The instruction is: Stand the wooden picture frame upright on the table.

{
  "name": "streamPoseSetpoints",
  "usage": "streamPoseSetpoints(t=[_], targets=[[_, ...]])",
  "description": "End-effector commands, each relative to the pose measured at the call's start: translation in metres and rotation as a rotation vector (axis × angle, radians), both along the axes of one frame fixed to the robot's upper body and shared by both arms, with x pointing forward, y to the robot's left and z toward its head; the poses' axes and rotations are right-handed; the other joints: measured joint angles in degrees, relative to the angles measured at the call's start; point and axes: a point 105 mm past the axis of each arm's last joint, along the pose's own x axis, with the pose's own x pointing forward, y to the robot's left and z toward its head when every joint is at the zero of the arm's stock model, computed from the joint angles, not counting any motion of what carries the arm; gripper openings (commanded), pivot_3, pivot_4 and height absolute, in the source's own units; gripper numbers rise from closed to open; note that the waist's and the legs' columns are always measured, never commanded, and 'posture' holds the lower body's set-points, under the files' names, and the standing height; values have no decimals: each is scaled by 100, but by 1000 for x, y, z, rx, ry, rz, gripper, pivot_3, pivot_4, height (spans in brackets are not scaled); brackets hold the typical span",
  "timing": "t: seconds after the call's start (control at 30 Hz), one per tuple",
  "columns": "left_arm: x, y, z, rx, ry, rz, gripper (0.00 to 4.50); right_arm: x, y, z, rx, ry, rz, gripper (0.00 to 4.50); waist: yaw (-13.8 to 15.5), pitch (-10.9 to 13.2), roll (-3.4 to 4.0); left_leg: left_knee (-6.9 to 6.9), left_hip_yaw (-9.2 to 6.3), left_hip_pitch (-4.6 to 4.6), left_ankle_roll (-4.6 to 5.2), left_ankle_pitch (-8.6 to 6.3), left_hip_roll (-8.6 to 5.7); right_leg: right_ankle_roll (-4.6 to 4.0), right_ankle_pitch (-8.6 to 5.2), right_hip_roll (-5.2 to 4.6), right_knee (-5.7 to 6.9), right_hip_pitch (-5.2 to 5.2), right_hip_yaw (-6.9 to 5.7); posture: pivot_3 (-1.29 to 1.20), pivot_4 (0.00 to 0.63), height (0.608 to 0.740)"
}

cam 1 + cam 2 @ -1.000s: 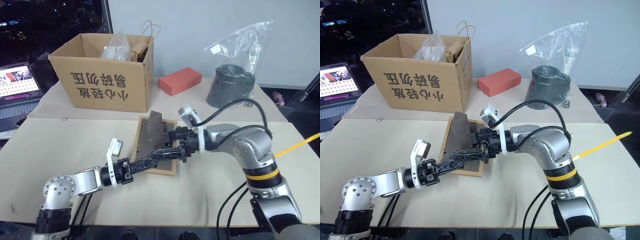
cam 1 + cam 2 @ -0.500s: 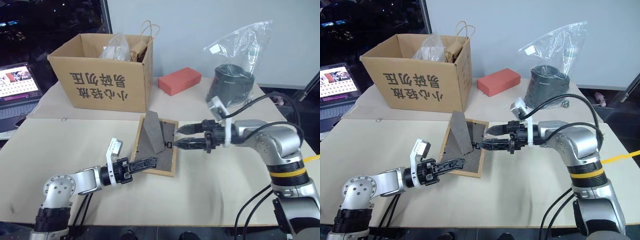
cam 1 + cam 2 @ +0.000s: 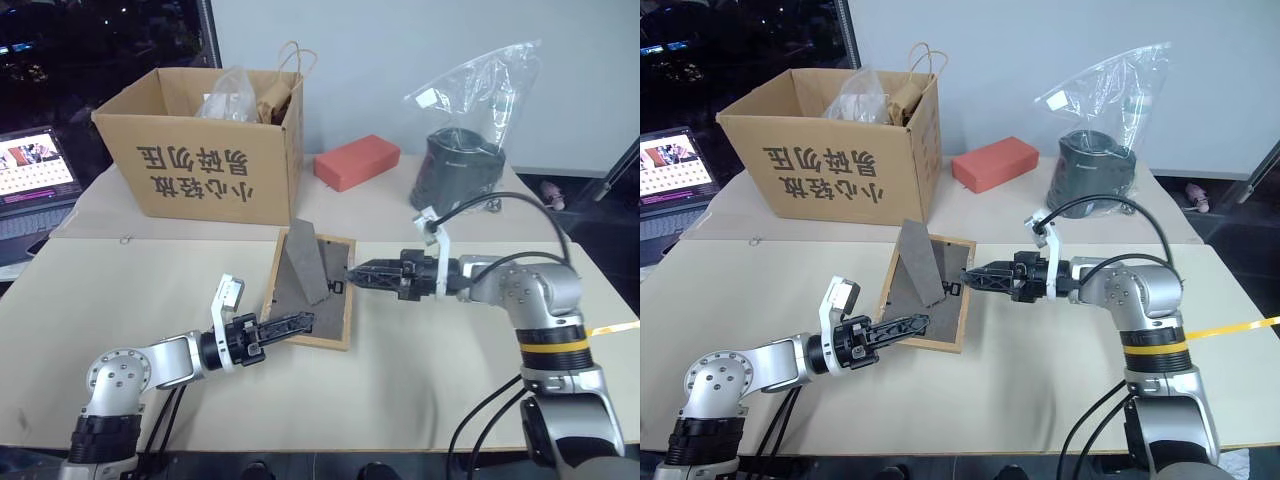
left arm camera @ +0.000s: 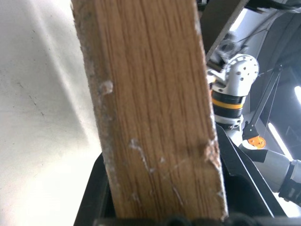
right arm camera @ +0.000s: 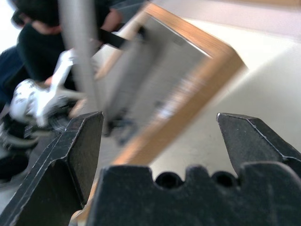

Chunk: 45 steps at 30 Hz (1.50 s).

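Observation:
My right gripper's open fingers are crossed at a slant by the frame's side, so I should back away, turn that gripper and pinch that side near the frame's far corner [image 3: 351, 247].
The wooden picture frame [image 3: 330, 305] is held back-up above the table [image 3: 420, 390], its dark easel stand [image 3: 305, 262] folded out and raised. My left gripper [image 3: 287, 324] is shut on the frame's left edge, by the near corner; in the left wrist view the light wood [image 4: 150, 117] sits between its fingers. My right gripper [image 3: 352, 272] reaches in level from the right and stands open, its tips just at the frame's right edge. The right wrist view shows the frame's wooden corner [image 5: 207, 61] ahead of the open fingers [image 5: 82, 150].
A cardboard box [image 3: 215, 150] with bags stands behind the frame. A red block [image 3: 357, 161] and a dark container in a plastic bag [image 3: 462, 165] sit at the back right. An open laptop [image 3: 35, 175] is at the far left.
My right gripper has drawn back from over the frame's back to its right edge and rolled. The easel stand stays raised. The left gripper kept its grip and did not move.

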Motion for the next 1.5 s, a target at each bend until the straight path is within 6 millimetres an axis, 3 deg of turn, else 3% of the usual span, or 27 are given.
streamPoseSetpoints(t=[0.03, 0.1, 0.2, 0.43, 1.03, 1.2, 1.27, 1.5], targets=[[-4, -2, 16, -40, -66, -23, 1264, 4, 1, 23, 141, 28, 1, 4481, 2, 0, 0, -1, 0, 0, 0, 0, 0, 0, 0, 0, 0, 0, 0, 0, 150, 740], [-4, -3, 16, -40, -66, -24, 1264, 4, 4, 26, 174, 51, 13, 4481, 0, 0, 1, -2, 0, 0, 0, 0, 0, 0, 0, 0, 0, -1, 0, 0, 150, 740], [-4, -3, 17, -40, -68, -24, 1264, 0, 9, 28, 219, 90, 56, 3797, -2, 0, 1, -2, 0, 0, 0, 0, 1, -1, 1, 1, 1, -1, -1, 0, 150, 740], [-5, -4, 16, -27, -81, -26, 1264, -14, 19, 28, 250, 115, 136, 1466, -3, 1, 1, -2, 0, 0, 0, 0, 0, 0, 0, 1, 1, -1, -1, 0, 150, 740], [-5, -1, 15, -28, -74, -5, 1264, -11, 17, 39, 314, 102, 130, 1346, -12, 1, 2, -2, 0, 1, 0, 0, 1, 0, 0, 1, 2, 0, -1, 0, 150, 740], [-5, 0, 16, -33, -74, -2, 1264, -15, 15, 28, 146, -25, 118, 1346, -9, 1, 2, -3, 0, 0, 0, 0, 1, 0, 0, 1, 1, 0, -1, 0, 150, 740], [-5, 0, 16, -35, -75, 0, 1264, -22, 6, 31, 132, -59, 151, 2369, -4, 1, 3, -2, 0, 0, 0, 0, 1, 1, 0, 1, 0, -1, -1, 0, 150, 740], [-4, 1, 17, -47, -72, 4, 1264, -29, -38, 27, -86, -244, 145, 4467, 18, 1, 2, 0, 0, -2, 1, -1, -1, 4, -2, -1, -5, 1, -2, 0, 150, 740]])
